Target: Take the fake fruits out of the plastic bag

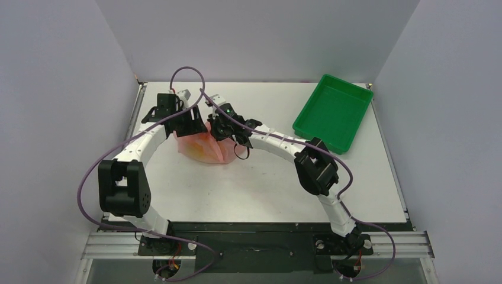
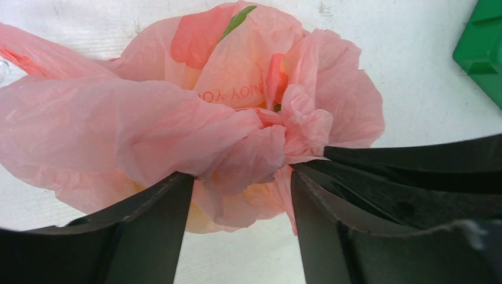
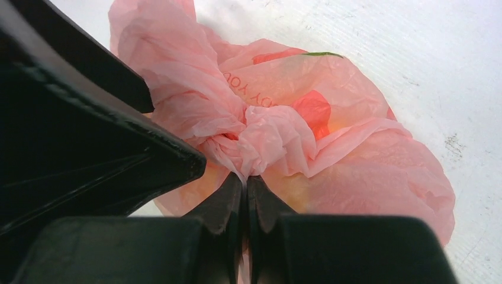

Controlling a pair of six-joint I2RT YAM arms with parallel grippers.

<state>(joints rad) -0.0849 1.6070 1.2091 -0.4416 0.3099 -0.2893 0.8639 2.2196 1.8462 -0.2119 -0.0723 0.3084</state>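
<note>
My right gripper is pinching a thin piece below the plastic bag's wad. Next, my left gripper grips the wad while my right gripper takes a thicker fold (image 3: 271,137).
The pink plastic bag (image 1: 204,148) lies crumpled on the white table, left of centre, with its top bunched into a knot-like wad (image 3: 266,133). The fake fruits are inside it and show only as a yellow-orange glow (image 3: 299,189) through the film. My left gripper (image 2: 240,174) is open, its fingers straddling a fold of the plastic bag (image 2: 177,112) without pinching it. My right gripper (image 3: 245,177) is shut on a pinch of film just below the wad. Both grippers meet over the bag's top, left gripper (image 1: 194,125) and right gripper (image 1: 228,133).
A rigid green tray (image 1: 334,112) stands at the back right of the table, its corner also at the left wrist view's right edge as green tray (image 2: 482,50). Grey walls enclose the table on three sides.
</note>
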